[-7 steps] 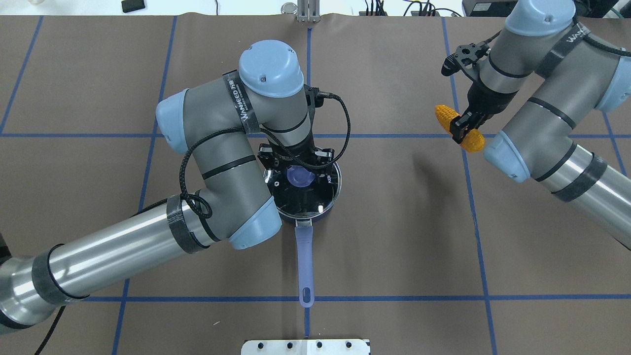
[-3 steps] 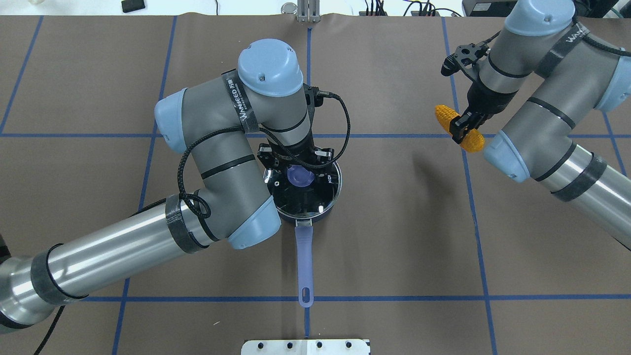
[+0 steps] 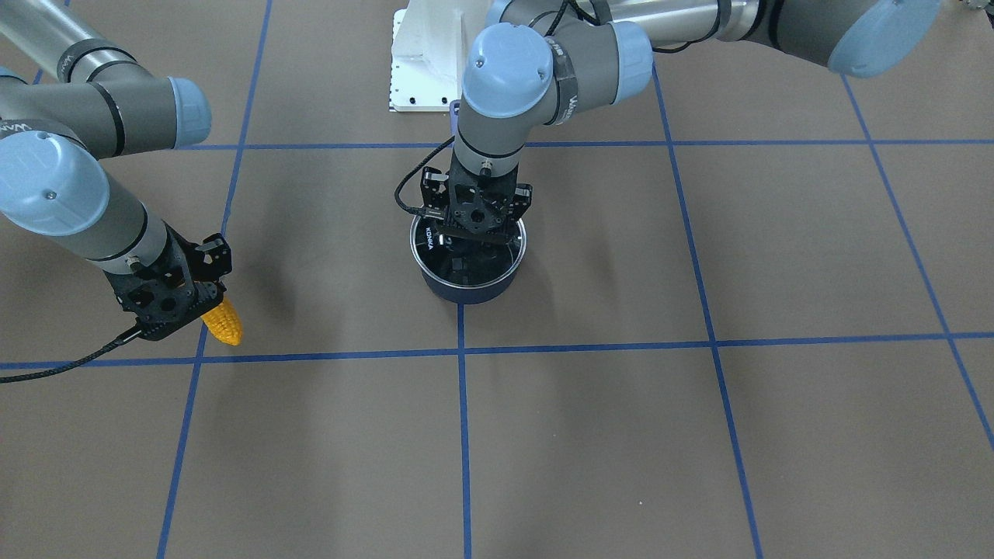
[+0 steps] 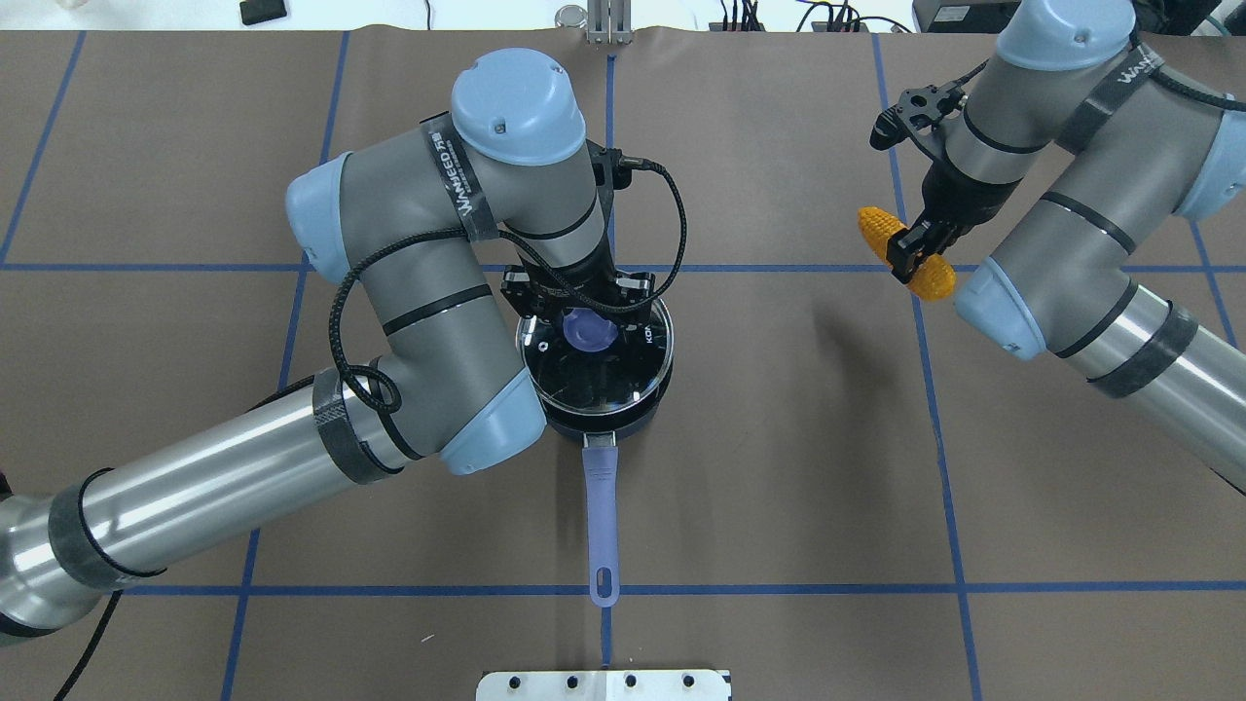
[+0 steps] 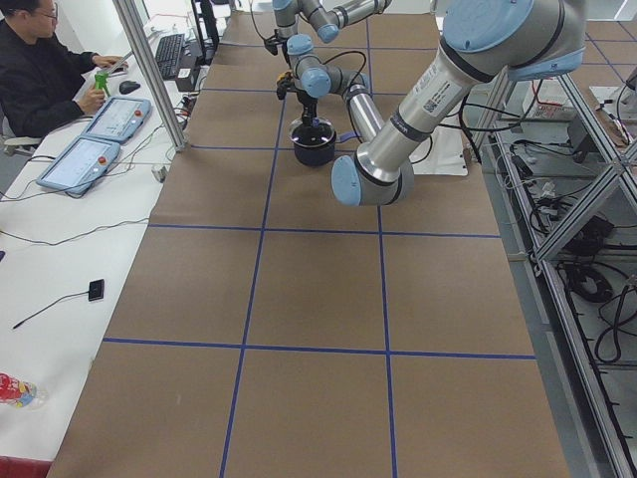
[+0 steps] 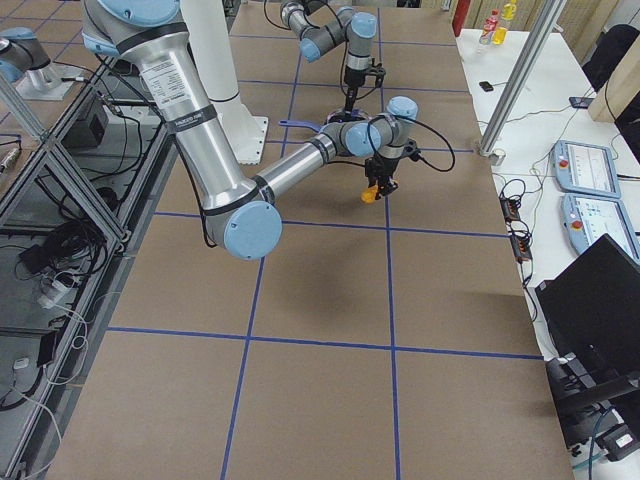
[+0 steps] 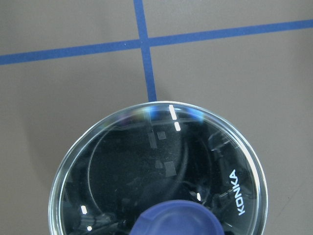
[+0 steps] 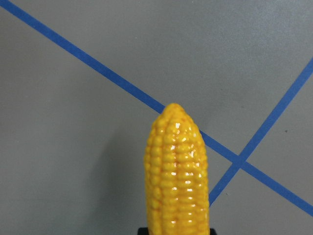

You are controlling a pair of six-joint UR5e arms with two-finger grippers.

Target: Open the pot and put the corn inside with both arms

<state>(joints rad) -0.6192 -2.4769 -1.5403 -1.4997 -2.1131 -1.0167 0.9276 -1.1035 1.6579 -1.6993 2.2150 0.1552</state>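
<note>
The robot's right gripper will release the corn from above the opening of the dark navy pot (image 3: 468,258), around its middle.
The dark navy pot (image 4: 633,417) stands mid-table, its lavender handle (image 4: 602,516) pointing toward the robot. My left gripper (image 4: 588,326) is shut on the blue knob (image 7: 178,220) of the glass lid (image 4: 623,375) and holds the lid just above the pot's rim, slightly offset from it. The front-facing view shows the pot (image 3: 468,291) under the left gripper (image 3: 475,225). My right gripper (image 4: 915,251) is shut on the middle of the orange-yellow corn (image 4: 881,229) and holds it above the table, far to the pot's right. The corn also shows in the front-facing view (image 3: 223,324) and the right wrist view (image 8: 178,171).
A white base plate (image 4: 604,684) lies at the near table edge behind the pot handle. Blue tape lines (image 4: 934,409) grid the brown table cover. An operator (image 5: 40,70) sits by pendants beyond the table's far edge.
My left arm has risen with the lid, which now stands off the pot's rim and looks larger from above. The right arm and the corn have not moved.
</note>
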